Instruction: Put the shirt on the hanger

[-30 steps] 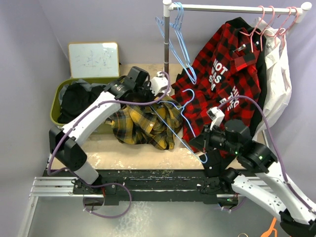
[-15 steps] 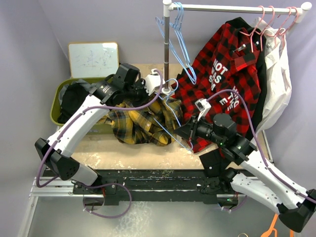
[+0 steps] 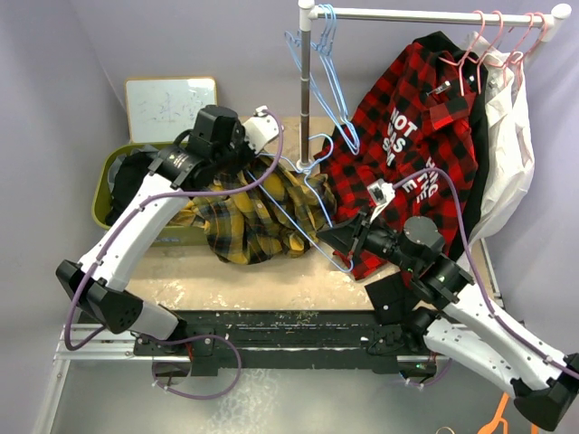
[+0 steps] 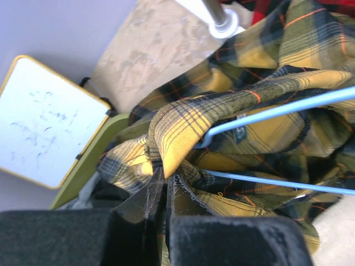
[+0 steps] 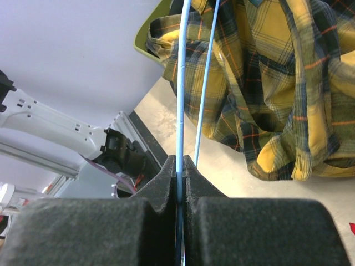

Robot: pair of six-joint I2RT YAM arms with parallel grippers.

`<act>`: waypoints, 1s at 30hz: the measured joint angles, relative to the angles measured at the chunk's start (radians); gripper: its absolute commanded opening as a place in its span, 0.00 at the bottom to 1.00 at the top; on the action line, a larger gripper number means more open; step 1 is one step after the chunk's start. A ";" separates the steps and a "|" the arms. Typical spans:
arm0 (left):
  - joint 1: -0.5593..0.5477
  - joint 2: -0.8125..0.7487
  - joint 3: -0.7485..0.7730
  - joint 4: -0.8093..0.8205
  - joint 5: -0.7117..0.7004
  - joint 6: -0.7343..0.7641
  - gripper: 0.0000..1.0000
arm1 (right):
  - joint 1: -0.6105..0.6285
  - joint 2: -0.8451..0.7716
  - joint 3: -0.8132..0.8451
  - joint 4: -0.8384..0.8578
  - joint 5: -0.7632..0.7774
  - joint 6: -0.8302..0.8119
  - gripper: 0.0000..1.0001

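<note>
The hanger's other end is outside the shirt in my right gripper, so next my left gripper pinches the shirt [image 3: 291, 177] next to the hook to free that hand.
The yellow-and-navy plaid shirt [image 3: 242, 224] lies bunched on the table, with its upper part lifted. My left gripper [image 3: 257, 163] is shut on a fold of the shirt [image 4: 183, 124]; in the left wrist view its tips [image 4: 165, 180] pinch the cloth. The light-blue hanger [image 3: 312, 212] slants across the shirt. One rounded end of the hanger [image 4: 266, 113] is tucked under the held fold. My right gripper [image 3: 327, 239] is shut on the hanger's wire [image 5: 180, 83] at the near right, and the shirt [image 5: 266, 83] lies just beyond it.
A rack pole [image 3: 306, 81] stands behind the shirt. Its rail [image 3: 425, 15] carries spare blue hangers [image 3: 321, 63], pink hangers [image 3: 488, 45], a red-and-black shirt [image 3: 407, 136] and a white garment [image 3: 511, 136]. A green bin [image 3: 98, 203] of dark clothes and a whiteboard [image 3: 170, 108] sit at the left.
My right gripper has carried the hanger left and away from me, into the shirt. My left arm has swung up and back-left, lifting the held fold.
</note>
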 measured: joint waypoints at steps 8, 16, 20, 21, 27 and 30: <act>0.018 -0.005 0.021 -0.003 0.005 -0.003 0.03 | 0.010 0.008 0.000 0.002 -0.002 -0.001 0.00; 0.019 -0.013 0.101 -0.071 0.165 -0.033 0.03 | 0.039 0.260 0.000 0.208 0.013 -0.032 0.00; 0.019 -0.023 0.103 -0.101 0.217 -0.034 0.03 | 0.053 0.380 0.021 0.259 0.053 -0.069 0.00; 0.020 -0.023 0.103 -0.109 0.229 -0.034 0.03 | 0.054 0.405 0.033 0.269 0.064 -0.081 0.00; 0.033 -0.051 0.034 -0.103 0.290 -0.033 0.09 | 0.058 0.457 0.079 0.320 0.110 -0.137 0.00; 0.035 -0.084 -0.077 -0.070 0.286 -0.035 0.78 | 0.059 0.457 0.081 0.330 0.109 -0.159 0.00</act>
